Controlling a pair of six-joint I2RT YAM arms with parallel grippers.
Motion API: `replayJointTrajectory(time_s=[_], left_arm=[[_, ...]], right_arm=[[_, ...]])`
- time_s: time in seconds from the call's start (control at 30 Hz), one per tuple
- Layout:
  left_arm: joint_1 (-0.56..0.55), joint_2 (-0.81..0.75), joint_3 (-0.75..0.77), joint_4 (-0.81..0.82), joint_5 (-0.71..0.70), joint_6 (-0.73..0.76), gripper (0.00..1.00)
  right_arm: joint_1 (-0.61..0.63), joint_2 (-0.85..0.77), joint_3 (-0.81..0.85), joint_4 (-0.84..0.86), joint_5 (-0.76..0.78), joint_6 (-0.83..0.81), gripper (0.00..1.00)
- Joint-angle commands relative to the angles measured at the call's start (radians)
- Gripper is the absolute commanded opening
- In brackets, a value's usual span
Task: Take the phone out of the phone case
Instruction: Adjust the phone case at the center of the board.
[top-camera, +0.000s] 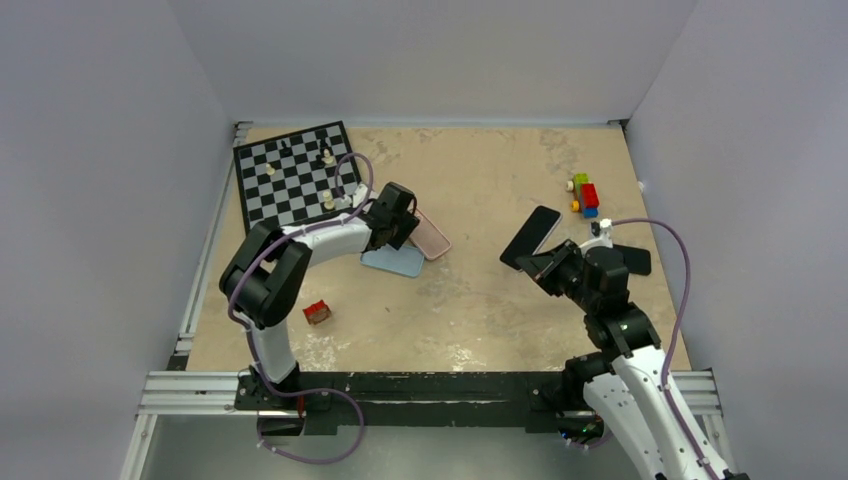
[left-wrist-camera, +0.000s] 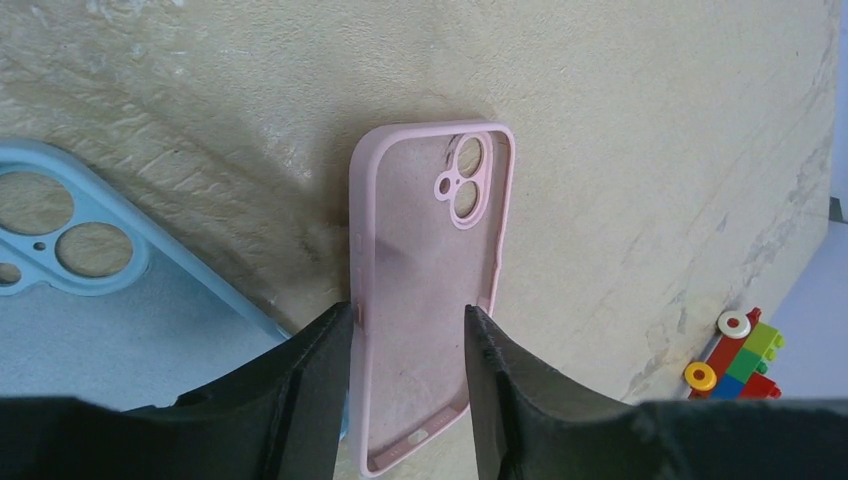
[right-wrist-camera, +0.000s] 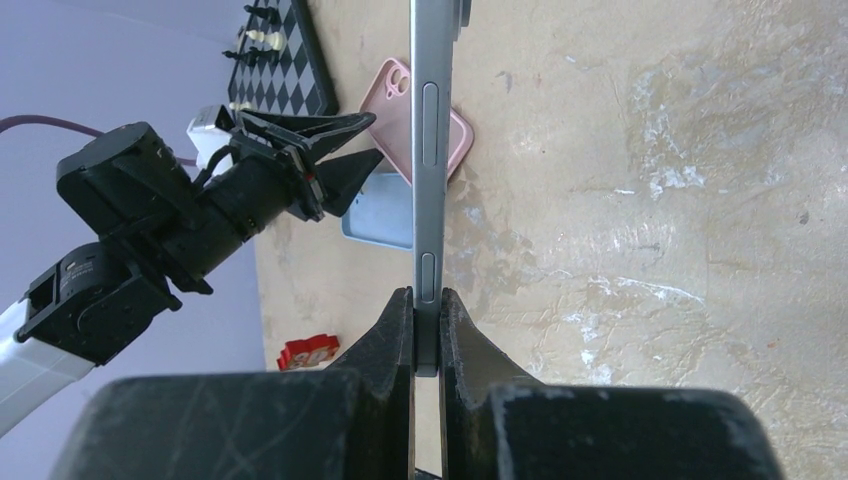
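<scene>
The robot's right gripper should release the phone, now held by one end above the table, on the table (top-camera: 619, 287) just in front of the other black phone.
My right gripper (top-camera: 545, 265) is shut on the phone (top-camera: 530, 237), a thin grey slab with a dark screen, and holds it by one end above the table. In the right wrist view the gripper (right-wrist-camera: 427, 300) holds the phone (right-wrist-camera: 432, 150) edge-on. The pink phone case (top-camera: 432, 236) is empty and lies open side up, partly on a blue case (top-camera: 395, 262). My left gripper (top-camera: 398, 215) is over it. In the left wrist view the gripper (left-wrist-camera: 405, 315) has its jaws apart, the tips at the two long edges of the pink case (left-wrist-camera: 425, 250).
A chessboard (top-camera: 295, 175) with several pieces sits at the back left. A stack of coloured toy bricks (top-camera: 585, 193) lies at the back right and also shows in the left wrist view (left-wrist-camera: 740, 350). A small red block (top-camera: 317, 312) lies near the left arm.
</scene>
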Motion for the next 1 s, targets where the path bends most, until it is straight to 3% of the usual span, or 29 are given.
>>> replayJointTrajectory(time_s=[0.0, 0.3, 0.73, 0.83, 0.97], left_arm=[[0.001, 0.032, 0.062, -0.017, -0.019, -0.018, 0.47], [-0.002, 0.063, 0.074, 0.002, 0.006, -0.081, 0.39], [-0.003, 0.112, 0.111, 0.022, 0.087, -0.103, 0.4], [-0.003, 0.067, 0.078, 0.02, 0.077, -0.103, 0.46], [0.002, -0.028, 0.032, -0.006, 0.06, -0.073, 0.66]], right_arm=[[-0.003, -0.016, 0.056, 0.056, 0.034, -0.006, 0.0], [-0.003, -0.016, 0.059, 0.051, 0.039, -0.002, 0.0], [-0.003, -0.002, 0.055, 0.038, 0.077, 0.046, 0.0], [-0.003, -0.017, 0.067, 0.007, 0.114, 0.054, 0.0], [-0.004, -0.002, 0.089, -0.022, 0.17, 0.056, 0.0]])
